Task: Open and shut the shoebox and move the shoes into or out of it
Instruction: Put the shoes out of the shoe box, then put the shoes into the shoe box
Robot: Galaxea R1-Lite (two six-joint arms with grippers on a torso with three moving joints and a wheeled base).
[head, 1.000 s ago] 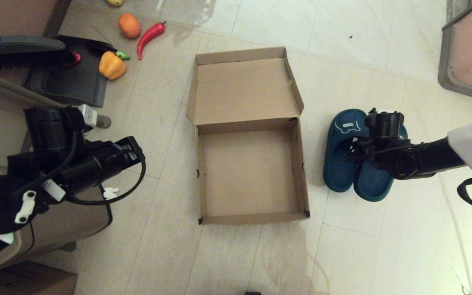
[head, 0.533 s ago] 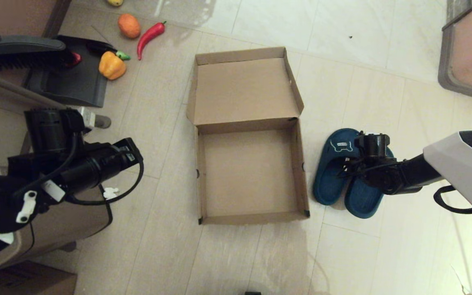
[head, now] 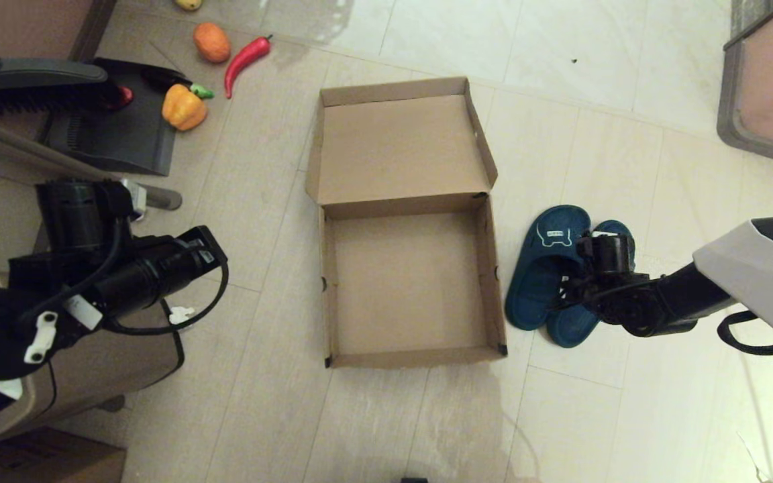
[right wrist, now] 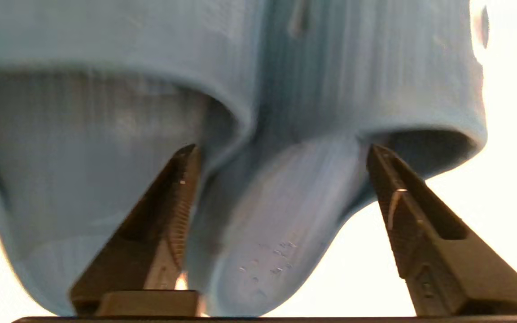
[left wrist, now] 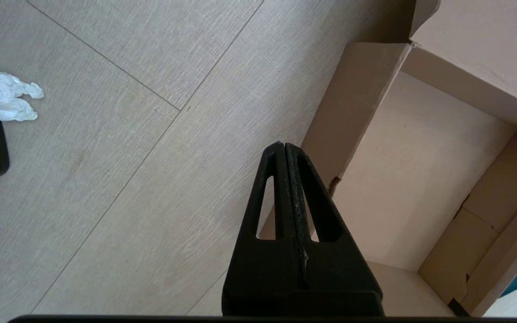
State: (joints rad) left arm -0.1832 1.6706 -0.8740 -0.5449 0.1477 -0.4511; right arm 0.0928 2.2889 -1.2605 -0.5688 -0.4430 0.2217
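Observation:
I need to straighten my right gripper, as it slants across the shoes off the middle of the pair, and then pinch both straps (right wrist: 250, 126) where the shoes meet before lifting.
The shoebox (head: 490, 268) lies open on the floor, empty, with its lid (head: 400, 144) folded back flat on the far side. Just right of it are the two teal-blue shoes (head: 547, 261), side by side. My right gripper (right wrist: 282, 148) is down on them. One finger sits inside each shoe's strap opening, and the jaws stand open around the two neighbouring strap sides (right wrist: 258, 89). In the head view the wrist (head: 604, 258) hides the jaws. My left gripper (left wrist: 283, 146) is shut on nothing, held left of the box's left wall (left wrist: 352, 103).
A brown trash bin (head: 91, 369) and a darker cardboard box (head: 37, 459) stand at the near left, with crumpled paper (head: 182, 314) beside them. A dustpan (head: 118, 127), bell pepper (head: 184, 107), chili (head: 245, 57) and orange (head: 212, 41) lie far left. Furniture (head: 769, 87) fills the far right.
The right gripper has carried both shoes left toward the box and nearer to me. The left arm has barely shifted.

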